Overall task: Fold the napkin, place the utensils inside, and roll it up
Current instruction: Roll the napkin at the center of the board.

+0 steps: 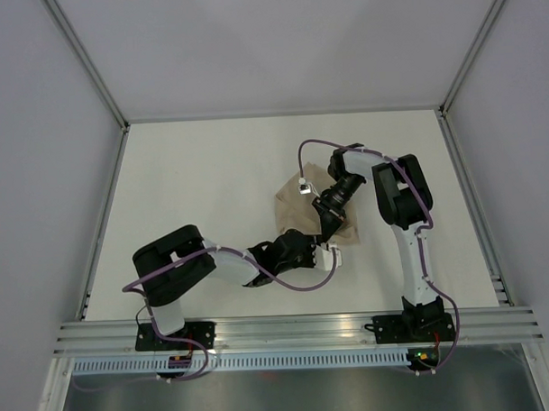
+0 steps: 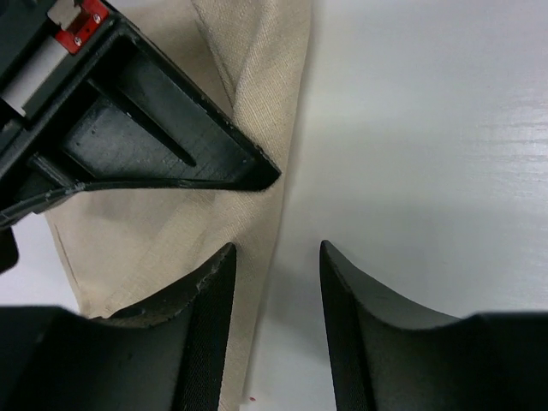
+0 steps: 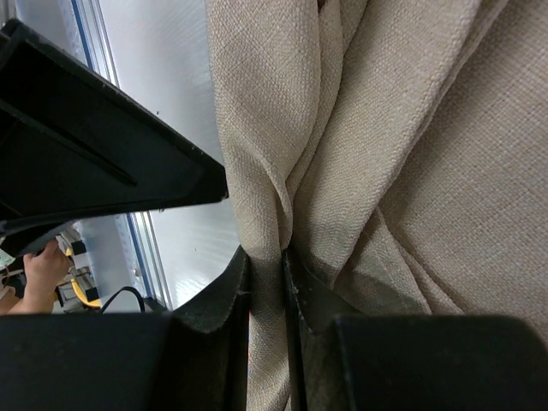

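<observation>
My left gripper should take the napkin's near edge (image 2: 257,274) before my right gripper, which reaches across the napkin to pinch its gathered fold, moves clear.
The beige napkin (image 1: 291,202) lies bunched on the table between the two arms. My right gripper (image 1: 332,229) is shut on a gathered fold of the napkin (image 3: 411,128), and the cloth runs up between its fingers (image 3: 235,291). My left gripper (image 1: 319,250) is open right beside it, at the napkin's near edge. In the left wrist view the left gripper (image 2: 276,248) has one finger (image 2: 205,300) over the napkin (image 2: 171,231) and the other over bare table. The fork is hidden or out of view.
The white table (image 1: 202,190) is bounded by grey walls and a metal rail (image 1: 297,326) at the near edge. The right gripper's black body (image 2: 154,128) fills the upper left of the left wrist view; the left gripper's body (image 3: 86,145) shows in the right wrist view.
</observation>
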You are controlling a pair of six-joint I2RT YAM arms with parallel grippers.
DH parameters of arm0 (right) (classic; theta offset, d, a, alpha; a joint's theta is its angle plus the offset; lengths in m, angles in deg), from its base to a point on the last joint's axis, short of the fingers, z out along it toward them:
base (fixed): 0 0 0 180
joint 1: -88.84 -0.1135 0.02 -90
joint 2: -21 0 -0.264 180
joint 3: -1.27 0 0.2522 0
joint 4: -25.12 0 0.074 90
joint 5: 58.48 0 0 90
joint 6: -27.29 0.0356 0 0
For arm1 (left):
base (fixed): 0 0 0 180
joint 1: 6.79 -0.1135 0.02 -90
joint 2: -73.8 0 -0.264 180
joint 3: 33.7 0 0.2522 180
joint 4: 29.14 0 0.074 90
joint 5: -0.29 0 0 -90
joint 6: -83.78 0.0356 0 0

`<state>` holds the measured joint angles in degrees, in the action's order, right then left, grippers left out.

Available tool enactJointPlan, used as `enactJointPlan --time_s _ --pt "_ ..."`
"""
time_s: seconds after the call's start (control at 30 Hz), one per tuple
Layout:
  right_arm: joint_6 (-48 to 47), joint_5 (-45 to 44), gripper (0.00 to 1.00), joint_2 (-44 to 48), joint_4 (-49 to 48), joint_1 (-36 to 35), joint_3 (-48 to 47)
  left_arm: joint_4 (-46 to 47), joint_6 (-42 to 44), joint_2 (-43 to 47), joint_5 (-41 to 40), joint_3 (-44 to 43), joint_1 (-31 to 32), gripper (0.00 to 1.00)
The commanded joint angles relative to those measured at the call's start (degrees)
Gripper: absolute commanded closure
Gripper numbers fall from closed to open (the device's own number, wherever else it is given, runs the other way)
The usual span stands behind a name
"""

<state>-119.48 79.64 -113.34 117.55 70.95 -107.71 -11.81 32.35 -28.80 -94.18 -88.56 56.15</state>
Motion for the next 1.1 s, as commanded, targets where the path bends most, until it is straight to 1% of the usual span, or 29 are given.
enactJointPlan --time_s 0.0,0.17,0.4,0.6,0.73,0.8,0.83,0.93,1.07 --pt "-0.53 -9.88 0.94 -3.99 -5.99 -0.30 -0.67 5.73 5.55 -1.28 -1.24 -2.93 0.70 0.50" --pt "-0.09 -10.24 0.94 -4.70 -5.81 -0.30 -1.28 9.25 7.75 -4.00 -4.05 -3.37 1.40 0.48" --pt "0.17 -10.24 0.94 -5.14 -5.64 -0.39 -1.72 1.88 6.44 -6.46 -2.12 -6.09 1.40 0.48" --pt "0.00 -9.71 0.94 -5.05 -5.37 -0.39 -1.55 -1.91 0.38 -7.69 -1.86 -6.45 1.40 0.51" --pt "0.00 -9.01 0.94 -4.96 -5.02 -0.39 -1.72 -2.44 -4.45 -9.01 -2.65 -6.36 1.40 0.59" --pt "0.00 -8.66 0.94 -4.88 -4.85 -0.39 -1.64 -2.09 -5.86 -9.10 -2.56 -5.83 1.40 0.68" --pt "0.08 -8.48 0.94 -4.79 -4.76 -0.39 -1.55 -1.57 -7.18 -9.19 -2.91 -5.48 1.40 0.75" --pt "0.08 -7.69 0.94 -4.61 -4.58 -0.39 -1.37 -1.03 -10.07 -8.84 -2.57 -4.16 1.40 0.87" --pt "0.08 -6.55 0.92 -4.17 -4.23 -0.39 -1.28 -1.47 -13.34 -8.49 -0.19 -2.67 1.31 0.96"
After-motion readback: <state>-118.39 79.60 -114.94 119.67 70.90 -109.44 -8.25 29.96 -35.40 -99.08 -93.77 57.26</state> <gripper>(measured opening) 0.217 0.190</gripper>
